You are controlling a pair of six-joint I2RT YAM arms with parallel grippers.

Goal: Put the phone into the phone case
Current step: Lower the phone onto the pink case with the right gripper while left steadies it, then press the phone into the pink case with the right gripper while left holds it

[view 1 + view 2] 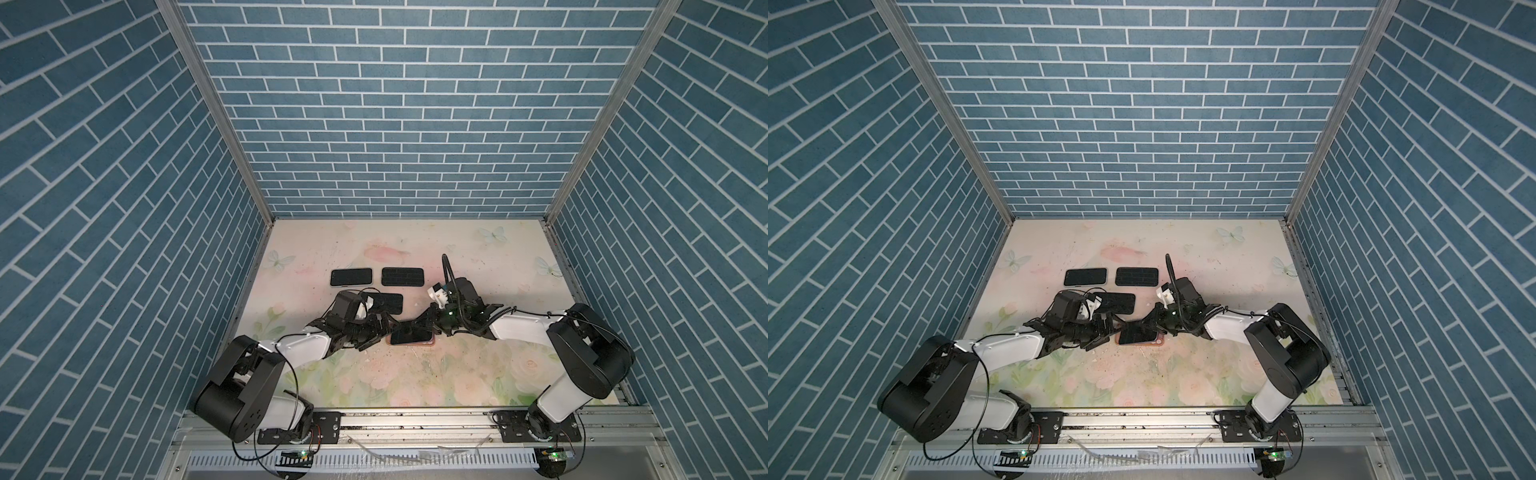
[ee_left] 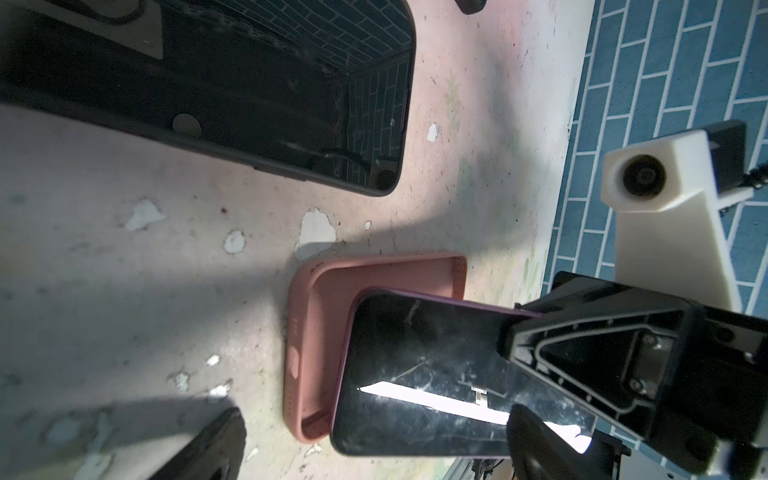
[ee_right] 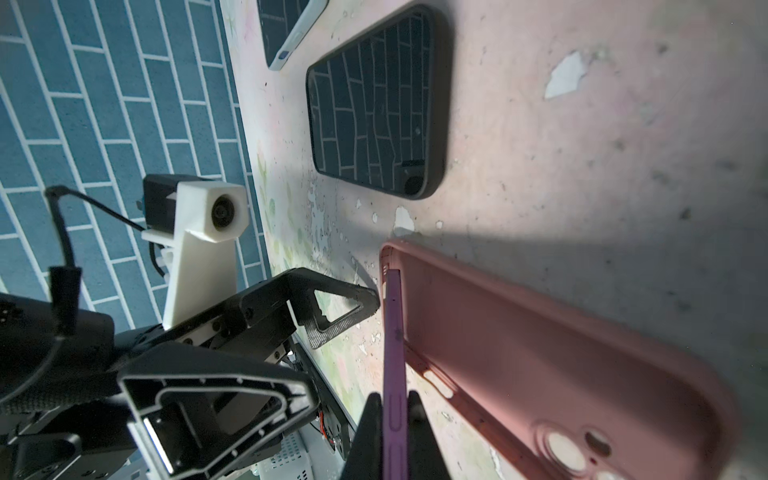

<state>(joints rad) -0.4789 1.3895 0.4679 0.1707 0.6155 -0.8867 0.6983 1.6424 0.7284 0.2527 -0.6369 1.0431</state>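
Next, my right gripper lets go of the phone inside the open pink phone case [image 1: 407,333] [image 3: 512,360], with the phone's lower end next to my left gripper.
The pink phone case [image 1: 415,344] [image 1: 1156,343] lies open side up on the floral table, at mid front in both top views. The phone [image 1: 409,332] [image 1: 1136,332], black screen with a purple rim, hangs tilted over the case. My right gripper [image 1: 429,325] [image 3: 392,419] is shut on the phone's raised right end. Seen edge-on in the right wrist view, the phone [image 3: 392,345] slopes down to the far end of the case [image 3: 540,353]. My left gripper [image 1: 380,331] [image 2: 374,453] stands open around the lower end of the phone [image 2: 419,374], holding nothing. The case [image 2: 316,332] shows beside it.
Three dark phones lie face up behind the work spot: one [image 1: 351,277] at back left, one [image 1: 402,276] at back centre, and one [image 1: 388,303] partly under the left wrist. Blue brick walls enclose the table on three sides. An aluminium rail [image 1: 415,419] runs along the front.
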